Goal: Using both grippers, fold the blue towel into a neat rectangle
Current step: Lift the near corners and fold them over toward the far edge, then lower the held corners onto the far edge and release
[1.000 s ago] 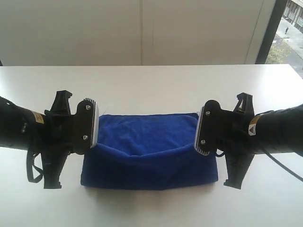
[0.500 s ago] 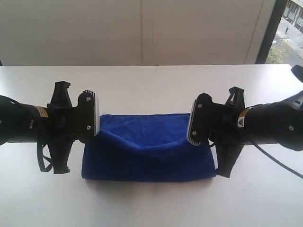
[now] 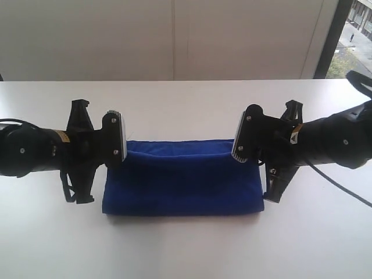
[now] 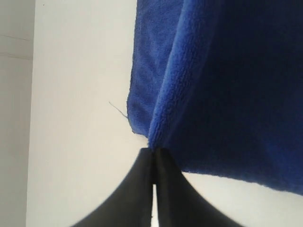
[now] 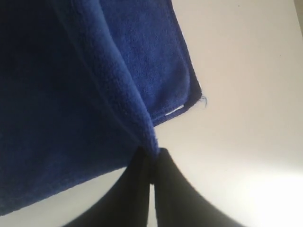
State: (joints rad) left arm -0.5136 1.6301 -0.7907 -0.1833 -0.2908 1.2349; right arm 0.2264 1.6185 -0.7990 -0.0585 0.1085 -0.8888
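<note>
I need to use my right gripper to let go of the blue towel's upper layer on the lower layer's far corner (image 3: 242,142) (image 5: 183,105) by the white label.
The blue towel (image 3: 183,177) lies doubled over on the white table (image 3: 186,99), its top layer stretched between both grippers. At the towel's far left corner, my left gripper (image 3: 123,152) is shut on the upper layer's edge; the wrist view shows its black jaws (image 4: 154,151) pinching the blue towel (image 4: 227,85). My right gripper (image 3: 237,150) holds the far right corner the same way, with its tips (image 5: 152,153) shut on a fold of the blue towel (image 5: 61,94). A small white label (image 5: 173,111) shows on the lower layer's corner.
A pale wall (image 3: 174,35) runs behind the table's far edge. A dark window frame (image 3: 328,40) stands at the back right. Bare table surface (image 3: 186,250) shows in front of the towel.
Both grippers have carried the towel's upper edge toward the far side and lower. The sagging top layer now lies flatter over the bottom layer.
</note>
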